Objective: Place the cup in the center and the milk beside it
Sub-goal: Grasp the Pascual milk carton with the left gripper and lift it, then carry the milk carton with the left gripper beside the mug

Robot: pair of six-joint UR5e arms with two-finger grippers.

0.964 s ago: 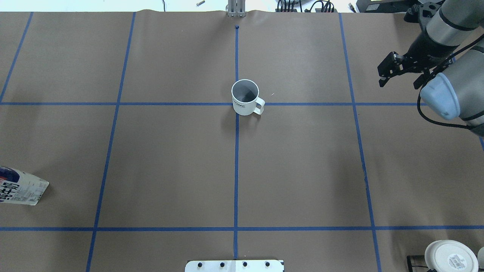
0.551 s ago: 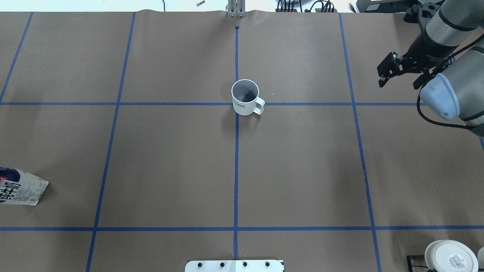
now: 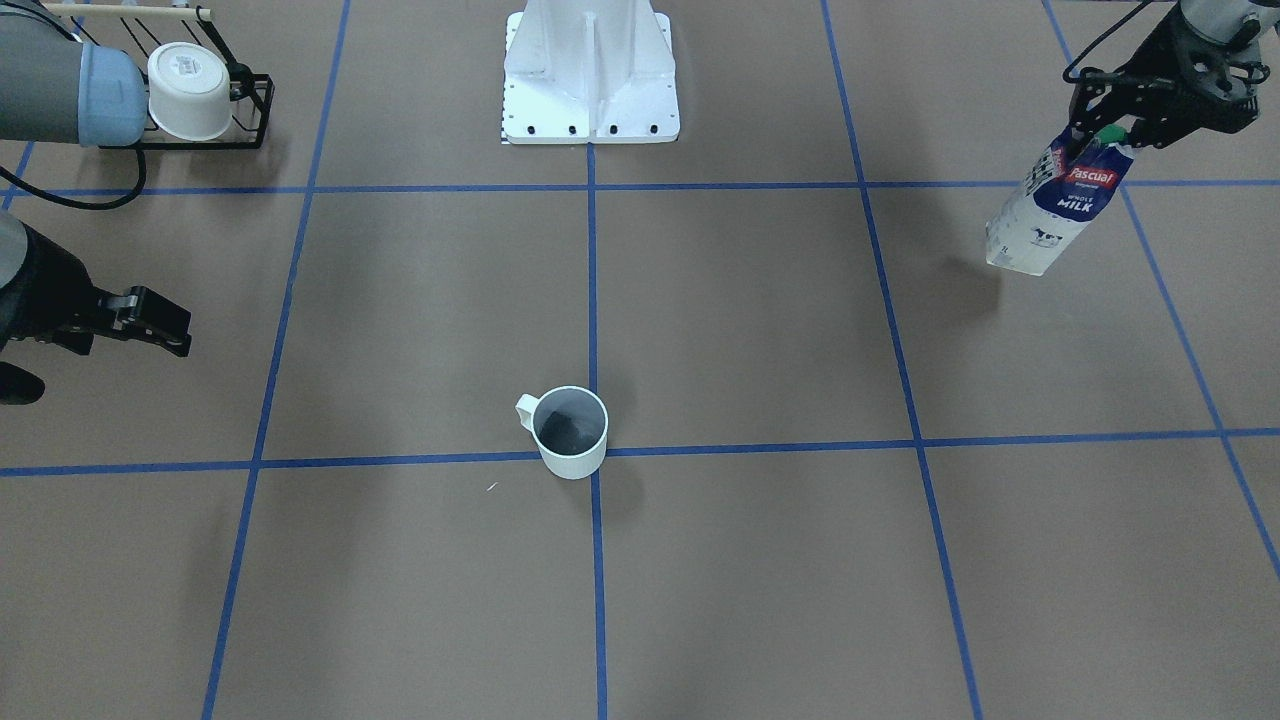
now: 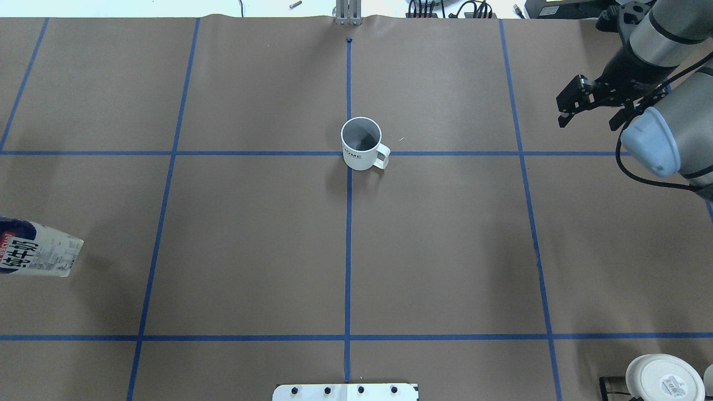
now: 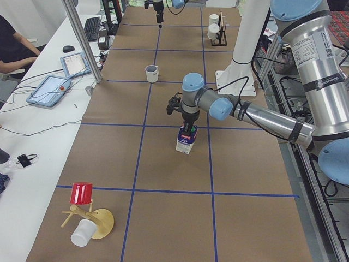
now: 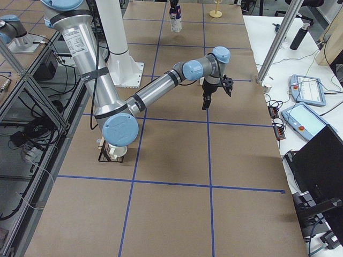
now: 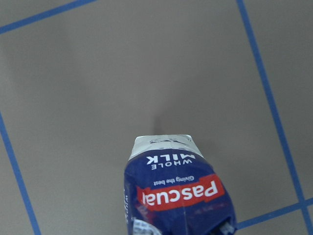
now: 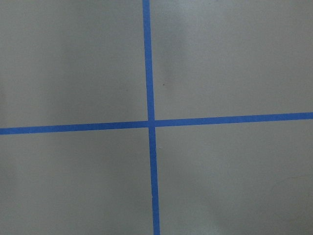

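The robot's left gripper should release the milk on the blue tape line (image 3: pixel 637 451) next to the cup, opposite its handle.
The cup (image 4: pixel 361 146) is a white mug with a grey inside and dark lettering on the side facing me. It stands upright on the crossing of the blue tape lines (image 4: pixel 312 153) at the table's middle, and also shows in the front view (image 3: pixel 571 430). My left gripper (image 3: pixel 1112 128) is shut on the top of the milk (image 3: pixel 1052 205), a blue-and-white Pascual carton. It hangs tilted just above the table at my far left (image 4: pixel 39 256), and shows in the lower part of the left wrist view (image 7: pixel 176 191). My right gripper (image 4: pixel 589 118) is open and empty, over the far right of the table.
A black rack with a squat white cup (image 3: pixel 190 92) stands by my right side (image 4: pixel 663 380). The white base plate (image 3: pixel 590 90) sits at the near middle edge. A cup stand with a red cup (image 5: pixel 82 194) is at the left end. The right wrist view shows another tape crossing (image 8: pixel 150 122).
The milk carton has moved away from me and slightly inward in the overhead view, held by my left gripper. The right arm and the cup have barely moved.
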